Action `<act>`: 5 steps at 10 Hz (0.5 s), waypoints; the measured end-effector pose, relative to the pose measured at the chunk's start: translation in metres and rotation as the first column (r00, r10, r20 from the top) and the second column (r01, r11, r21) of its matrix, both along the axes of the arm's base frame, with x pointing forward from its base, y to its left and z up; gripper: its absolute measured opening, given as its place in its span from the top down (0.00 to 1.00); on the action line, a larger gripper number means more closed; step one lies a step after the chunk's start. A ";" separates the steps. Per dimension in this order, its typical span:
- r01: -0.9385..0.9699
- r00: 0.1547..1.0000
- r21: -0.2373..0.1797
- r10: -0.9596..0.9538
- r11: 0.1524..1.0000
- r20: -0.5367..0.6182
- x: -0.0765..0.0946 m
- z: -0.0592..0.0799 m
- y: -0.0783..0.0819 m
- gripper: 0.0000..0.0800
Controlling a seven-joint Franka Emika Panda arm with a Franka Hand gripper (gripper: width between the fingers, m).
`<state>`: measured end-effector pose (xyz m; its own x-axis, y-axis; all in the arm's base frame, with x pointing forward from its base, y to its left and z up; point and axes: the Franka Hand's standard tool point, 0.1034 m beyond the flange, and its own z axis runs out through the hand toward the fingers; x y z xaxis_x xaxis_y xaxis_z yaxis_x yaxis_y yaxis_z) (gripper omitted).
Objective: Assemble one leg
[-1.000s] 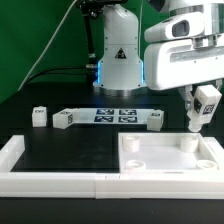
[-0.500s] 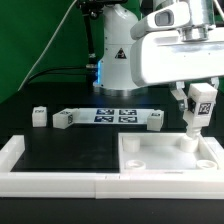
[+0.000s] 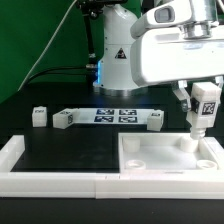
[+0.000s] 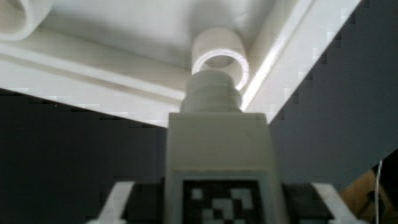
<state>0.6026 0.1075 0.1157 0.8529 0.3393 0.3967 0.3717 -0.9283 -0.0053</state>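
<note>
The robot's gripper will let go of the white leg, now held upright over the panel's corner, standing in the white panel's round corner hole [image 3: 207, 164] [image 4: 221, 62], near the front rail.
My gripper [image 3: 202, 104] is shut on a white leg [image 3: 200, 112] with a black-and-white marker on its side. It holds the leg upright over the near right corner of the large white square panel [image 3: 165, 158]. In the wrist view the leg [image 4: 221, 150] points its threaded tip at the round corner hole [image 4: 221, 42], just short of it. The fingers [image 4: 132, 196] press the leg from both sides. Three more legs lie on the table: one [image 3: 39, 117] at the exterior view's left, one [image 3: 63, 120] beside it, one [image 3: 155, 121] further right.
The marker board [image 3: 110, 115] lies behind the panel between the loose legs. A white L-shaped rail [image 3: 40, 178] runs along the front and left of the black mat. The robot base [image 3: 118, 55] stands at the back.
The gripper with the leg has moved slightly toward the exterior view's right and down over the panel's corner hole. The loose legs have not moved.
</note>
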 end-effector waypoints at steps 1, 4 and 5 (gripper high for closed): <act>0.006 1.000 0.004 -0.006 1.000 0.003 0.000 -0.001 0.001 0.64; 0.003 0.999 0.014 -0.003 1.000 0.033 0.014 -0.013 0.008 0.64; 0.004 0.999 0.017 -0.005 1.000 0.053 0.020 -0.013 0.007 0.64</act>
<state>0.6230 0.1148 0.1024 0.8319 0.3287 0.4470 0.3680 -0.9298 -0.0012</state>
